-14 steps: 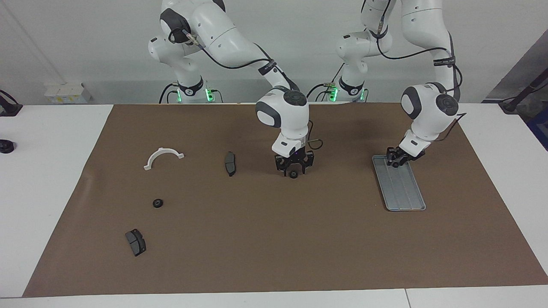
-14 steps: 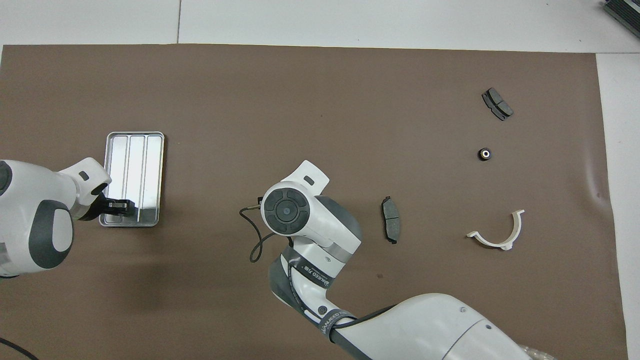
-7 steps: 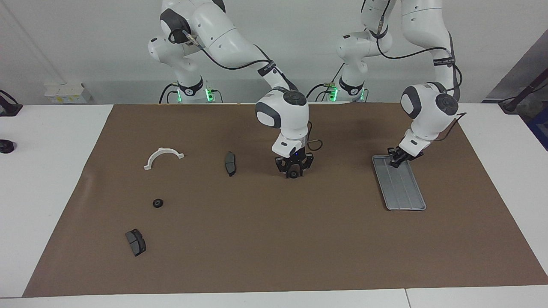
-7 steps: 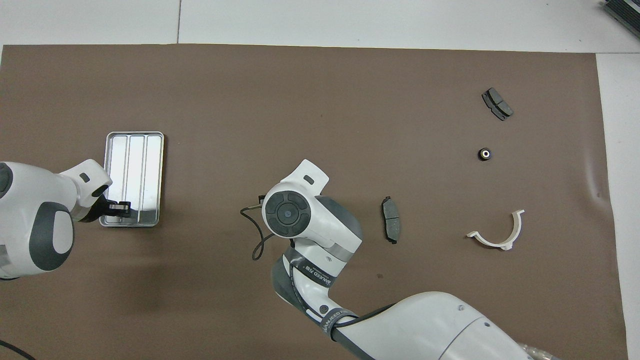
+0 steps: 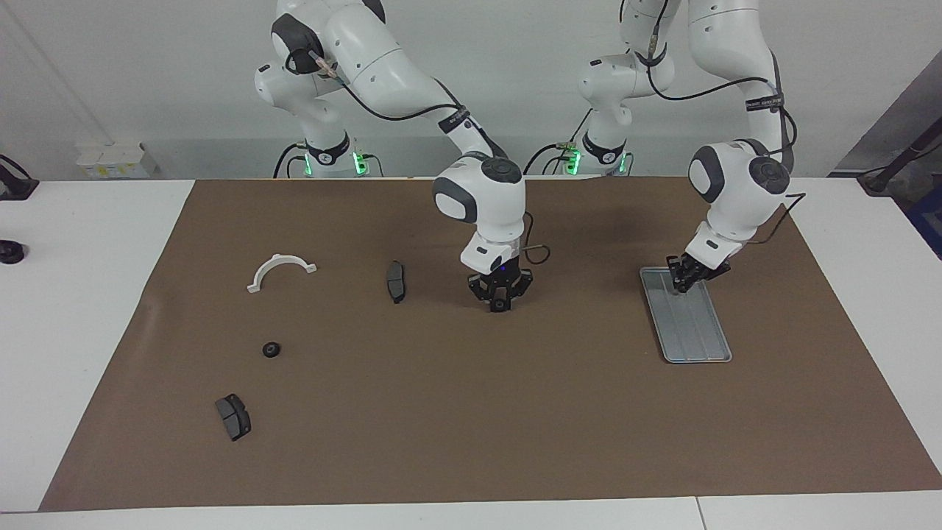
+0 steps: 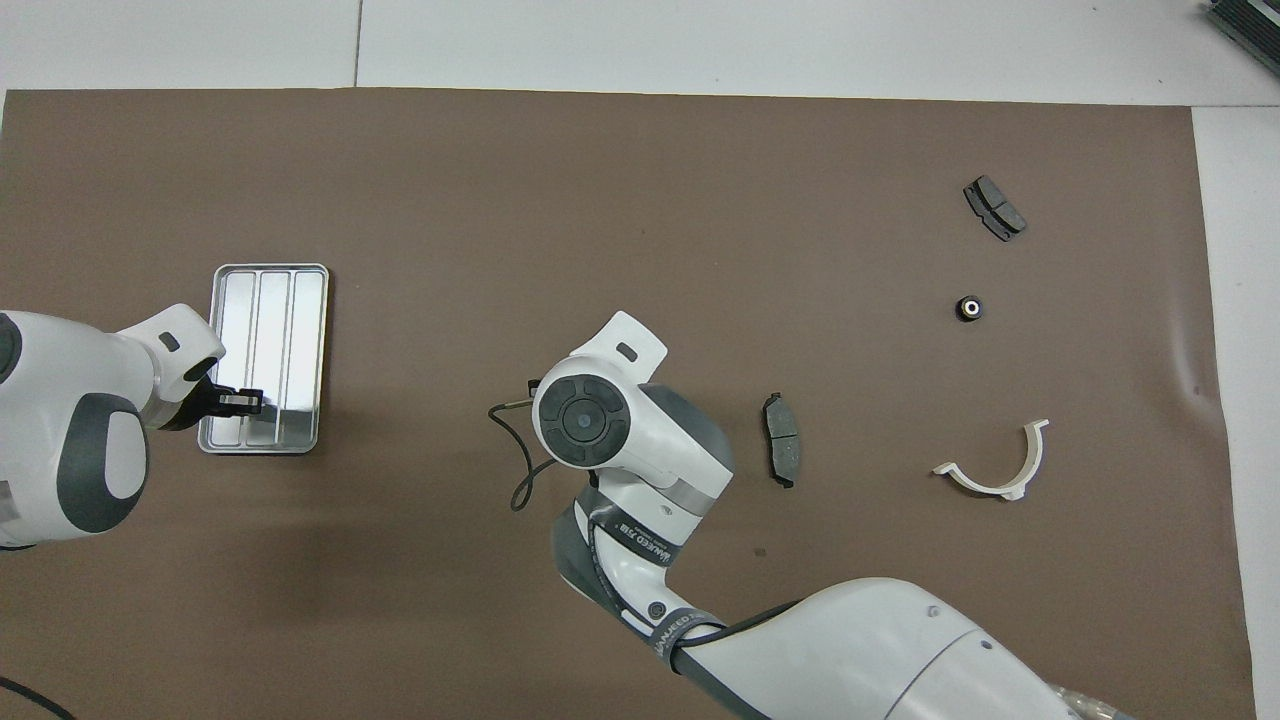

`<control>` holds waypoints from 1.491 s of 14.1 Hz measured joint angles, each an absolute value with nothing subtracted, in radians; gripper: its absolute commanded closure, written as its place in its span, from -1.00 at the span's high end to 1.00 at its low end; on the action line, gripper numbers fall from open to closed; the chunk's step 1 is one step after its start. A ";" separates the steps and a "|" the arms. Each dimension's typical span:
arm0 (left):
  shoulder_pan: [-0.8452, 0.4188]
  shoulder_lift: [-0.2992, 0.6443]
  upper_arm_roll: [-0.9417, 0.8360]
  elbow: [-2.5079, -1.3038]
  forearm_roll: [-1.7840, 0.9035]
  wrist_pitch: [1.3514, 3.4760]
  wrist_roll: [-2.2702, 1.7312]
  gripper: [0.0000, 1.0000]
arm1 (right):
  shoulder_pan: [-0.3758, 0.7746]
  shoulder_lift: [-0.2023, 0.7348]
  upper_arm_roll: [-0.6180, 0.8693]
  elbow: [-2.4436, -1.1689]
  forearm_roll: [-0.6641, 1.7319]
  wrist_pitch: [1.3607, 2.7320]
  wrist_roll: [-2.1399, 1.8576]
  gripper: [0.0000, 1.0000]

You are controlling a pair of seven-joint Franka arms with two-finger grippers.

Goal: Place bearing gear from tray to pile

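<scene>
My left gripper has the bearing gear. It will let go of it on the brown mat (image 6: 572,391) under my right gripper's wrist. The gear is now at the silver tray.
A small black bearing gear (image 5: 500,303) sits at the mat's middle, between the fingertips of my right gripper (image 5: 500,305), which is shut on it just at the mat's surface. In the overhead view the right arm's wrist (image 6: 582,420) hides both gripper and gear. The silver ribbed tray (image 5: 695,331) (image 6: 270,300) lies toward the left arm's end with nothing showing in it. My left gripper (image 5: 681,283) (image 6: 245,401) hangs shut over the tray's end nearest the robots. The pile's parts are scattered toward the right arm's end.
The pile holds a white half-ring bracket (image 5: 280,270) (image 6: 995,470), a brake pad (image 5: 396,281) (image 6: 780,452) beside my right gripper, a second black gear (image 5: 271,349) (image 6: 968,308) and another brake pad (image 5: 233,416) (image 6: 994,207) farthest from the robots. A brown mat (image 5: 471,427) covers the table.
My right gripper closed its fingers on the gear and shifted slightly toward the pile. My left gripper shut and drew up a little over the tray's end.
</scene>
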State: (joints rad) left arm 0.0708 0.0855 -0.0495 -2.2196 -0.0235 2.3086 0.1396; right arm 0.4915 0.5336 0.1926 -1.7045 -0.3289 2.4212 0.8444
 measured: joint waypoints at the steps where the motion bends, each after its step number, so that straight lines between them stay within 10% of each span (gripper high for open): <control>1: 0.048 0.087 -0.050 -2.178 -0.024 2.269 0.100 -0.97 | 0.463 0.508 0.192 -1.720 -0.330 2.421 0.844 -1.00; 13: -0.466 0.158 -0.062 -2.057 -0.024 2.310 -0.591 -0.91 | 0.034 0.231 0.192 -2.099 -0.215 2.463 0.374 -1.00; 15: -0.524 0.215 -0.061 -2.058 -0.023 2.380 -0.609 -0.41 | -0.004 0.229 0.192 -2.124 -0.183 2.462 0.284 -1.00; 17: -0.548 0.273 -0.060 -2.057 -0.023 2.443 -0.610 0.75 | -0.027 0.229 0.192 -2.136 -0.141 2.440 0.221 -0.31; 19: -0.549 0.298 -0.056 -2.049 -0.020 2.462 -0.608 0.87 | -0.038 0.225 0.192 -2.137 -0.119 2.402 0.187 0.99; 21: -0.540 0.297 -0.044 -2.019 -0.002 2.448 -0.607 0.84 | -0.041 0.215 0.192 -2.138 -0.117 2.372 0.185 1.00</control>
